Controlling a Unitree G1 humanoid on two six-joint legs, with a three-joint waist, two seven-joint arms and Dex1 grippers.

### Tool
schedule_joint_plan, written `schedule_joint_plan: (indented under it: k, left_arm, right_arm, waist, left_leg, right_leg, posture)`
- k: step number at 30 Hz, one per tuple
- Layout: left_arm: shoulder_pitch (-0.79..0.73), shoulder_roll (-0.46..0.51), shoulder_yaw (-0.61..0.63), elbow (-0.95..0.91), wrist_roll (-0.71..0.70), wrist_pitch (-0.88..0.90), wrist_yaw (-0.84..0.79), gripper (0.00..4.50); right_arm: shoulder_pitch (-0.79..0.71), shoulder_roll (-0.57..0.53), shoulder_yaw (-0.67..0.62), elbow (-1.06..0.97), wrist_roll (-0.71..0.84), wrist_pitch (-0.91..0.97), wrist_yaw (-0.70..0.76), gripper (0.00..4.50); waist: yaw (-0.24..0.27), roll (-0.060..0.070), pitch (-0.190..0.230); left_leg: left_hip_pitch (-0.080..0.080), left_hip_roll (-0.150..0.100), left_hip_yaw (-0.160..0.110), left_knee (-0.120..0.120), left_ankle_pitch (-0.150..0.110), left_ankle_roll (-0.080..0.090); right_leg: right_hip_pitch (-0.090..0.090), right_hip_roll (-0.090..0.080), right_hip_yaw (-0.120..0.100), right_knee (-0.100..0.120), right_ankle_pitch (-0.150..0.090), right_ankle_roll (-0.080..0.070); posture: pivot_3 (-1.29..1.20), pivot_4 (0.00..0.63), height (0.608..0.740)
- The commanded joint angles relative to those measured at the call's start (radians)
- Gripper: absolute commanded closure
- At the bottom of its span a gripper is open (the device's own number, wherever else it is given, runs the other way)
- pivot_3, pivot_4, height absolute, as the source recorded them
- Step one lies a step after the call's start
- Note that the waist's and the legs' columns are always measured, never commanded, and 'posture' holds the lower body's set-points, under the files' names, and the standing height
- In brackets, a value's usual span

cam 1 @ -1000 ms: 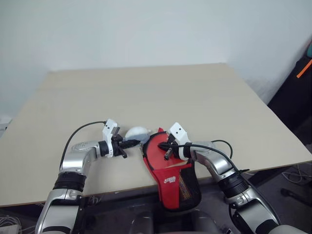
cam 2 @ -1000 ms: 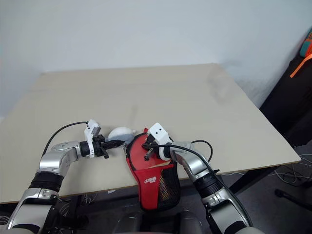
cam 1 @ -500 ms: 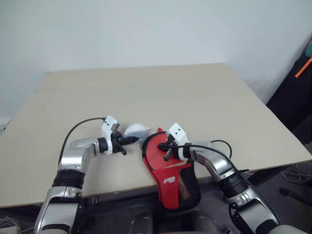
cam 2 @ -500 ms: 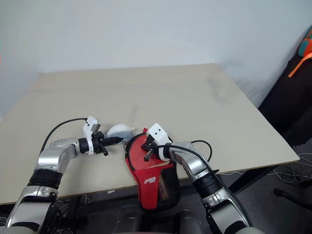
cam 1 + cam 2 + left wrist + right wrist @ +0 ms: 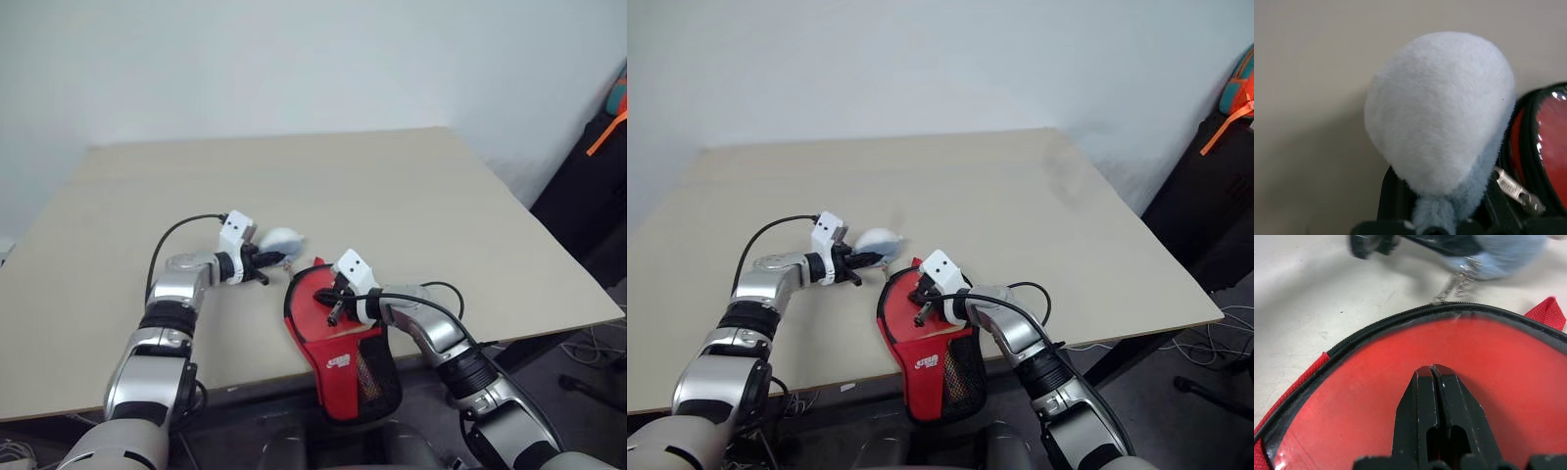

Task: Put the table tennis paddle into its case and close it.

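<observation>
Next, my left gripper lets go of the pom-pom on the red case's far rim [image 5: 337,263], behind my right gripper.
The red case [image 5: 315,315] lies at the table's near edge, its mesh-pocket end hanging over the edge. Black zip edging runs round its rim [image 5: 1376,328]. A whitish fluffy pom-pom [image 5: 281,239] hangs from the zip by a short metal chain [image 5: 1457,284]. My left gripper [image 5: 275,259] is shut on the pom-pom's [image 5: 1440,107] bluish neck, just left of the case's far rim. My right gripper [image 5: 334,313] is shut, with nothing between its fingers. Its tips [image 5: 1431,369] press down on the case's red top. The table tennis paddle is hidden.
The pale table [image 5: 392,186] stretches far behind the case. Past its right edge stand dark objects with an orange strap [image 5: 609,132], and cables lie on the floor [image 5: 596,351]. My right arm's cable [image 5: 446,287] loops beside the case.
My left gripper has moved away from me and slightly right, carrying the pom-pom along the case's far rim. My right gripper has stayed pressed on the case.
</observation>
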State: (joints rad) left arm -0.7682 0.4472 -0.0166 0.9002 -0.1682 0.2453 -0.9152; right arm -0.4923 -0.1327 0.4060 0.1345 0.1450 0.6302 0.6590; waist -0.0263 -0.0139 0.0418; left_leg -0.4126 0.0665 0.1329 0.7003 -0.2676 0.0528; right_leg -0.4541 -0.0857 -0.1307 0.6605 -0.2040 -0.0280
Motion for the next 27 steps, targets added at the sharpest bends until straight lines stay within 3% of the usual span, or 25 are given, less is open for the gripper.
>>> schedule_joint_plan:
  k: [1, 16, 27]
  left_arm:
    - [-0.090, -0.030, 0.026, 0.044, 0.016, -0.060, 0.071, 4.36]
    - [-0.253, -0.179, 0.033, 0.235, 0.072, -0.156, 0.178, 4.36]
    - [-0.305, -0.281, 0.012, 0.247, 0.083, -0.198, 0.114, 4.36]
  right_arm:
    - [0.017, -0.002, 0.019, 0.025, -0.015, 0.016, 0.007, 4.50]
    - [0.032, 0.001, 0.029, 0.014, -0.024, 0.022, 0.004, 4.50]
    - [0.034, 0.003, 0.034, 0.011, -0.027, 0.030, 0.002, 4.50]
  waist:
    - [0.001, 0.000, 0.000]
    - [0.004, -0.001, 0.000]
    - [0.007, -0.001, 0.000]
  left_leg:
    - [0.000, 0.000, 0.000, 0.000, 0.000, 0.000]
    - [0.000, -0.001, -0.003, 0.002, 0.000, 0.000]
    - [0.000, -0.001, -0.004, 0.004, 0.000, 0.001]
  right_leg:
    - [0.000, 0.000, 0.000, 0.000, 0.000, 0.000]
    - [0.003, -0.001, -0.003, 0.000, 0.000, 0.000]
    - [0.004, -0.001, -0.004, 0.000, 0.000, 0.000]
  posture:
    - [0.00, 0.000, 0.706]
    - [0.00, 0.000, 0.706]
    - [0.00, 0.000, 0.706]
